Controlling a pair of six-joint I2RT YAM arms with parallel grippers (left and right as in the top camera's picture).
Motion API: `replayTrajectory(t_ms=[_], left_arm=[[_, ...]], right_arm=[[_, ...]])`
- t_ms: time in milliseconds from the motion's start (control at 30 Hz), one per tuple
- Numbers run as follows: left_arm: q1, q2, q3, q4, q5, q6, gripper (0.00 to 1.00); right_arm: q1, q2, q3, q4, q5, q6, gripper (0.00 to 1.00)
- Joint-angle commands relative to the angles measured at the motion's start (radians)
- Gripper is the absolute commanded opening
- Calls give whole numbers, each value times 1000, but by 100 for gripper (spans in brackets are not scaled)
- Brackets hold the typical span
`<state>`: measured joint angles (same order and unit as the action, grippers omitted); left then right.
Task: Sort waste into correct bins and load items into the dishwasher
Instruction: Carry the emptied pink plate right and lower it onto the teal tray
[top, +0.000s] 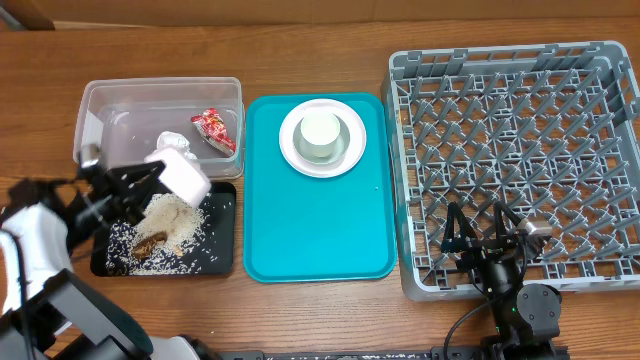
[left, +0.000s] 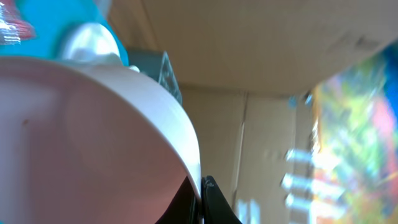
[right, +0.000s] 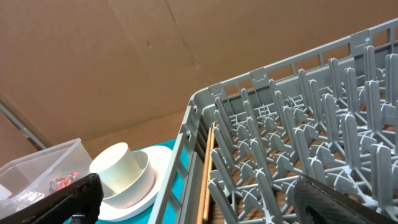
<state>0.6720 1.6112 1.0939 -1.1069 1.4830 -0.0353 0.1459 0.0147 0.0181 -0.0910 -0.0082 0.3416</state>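
My left gripper will release the pink bowl on the teal tray (top: 304, 224), in front of the plate.
My left gripper (top: 155, 178) is shut on the rim of a pink bowl (top: 180, 172), tilted over the black tray (top: 222, 258), where rice and brown food scraps (top: 165, 228) lie. In the left wrist view the bowl's inside (left: 87, 137) fills the lower left of the frame and the fingers (left: 202, 200) pinch its rim. A white cup in a bowl on a plate (top: 322, 138) stands on the teal tray (top: 318, 235); it also shows in the right wrist view (right: 121, 174). My right gripper (top: 487, 232) is open and empty over the grey dish rack's (top: 610, 130) front left corner.
A clear plastic bin (top: 120, 100) at the back left holds a red wrapper (top: 213, 128) and crumpled white waste (top: 172, 142). A wooden chopstick (right: 207, 174) lies inside the rack's left wall. Cardboard walls stand behind the table.
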Motion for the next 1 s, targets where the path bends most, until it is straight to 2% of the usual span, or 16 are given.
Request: replayTrajectory(t_ms=[0, 200, 233, 467, 500, 667, 967], left_arm=[[-158, -33, 150, -16, -135, -80, 4], [-527, -34, 312, 12, -542, -269, 4], [-666, -34, 327, 39, -697, -335, 4], [-1170, 17, 324, 42, -1321, -489, 4], [-1279, 46, 324, 34, -1426, -518, 4], [-1430, 113, 324, 21, -1526, -530, 4], [-1440, 157, 322, -21, -1658, -529, 4]], right_arm=[[6, -8, -10, 6, 7, 7, 100], [6, -8, -10, 6, 7, 7, 100], [6, -8, -10, 6, 7, 7, 100], [6, -8, -10, 6, 7, 7, 100], [6, -8, -10, 6, 7, 7, 100], [6, -8, -10, 6, 7, 7, 100], [6, -8, -10, 6, 7, 7, 100]])
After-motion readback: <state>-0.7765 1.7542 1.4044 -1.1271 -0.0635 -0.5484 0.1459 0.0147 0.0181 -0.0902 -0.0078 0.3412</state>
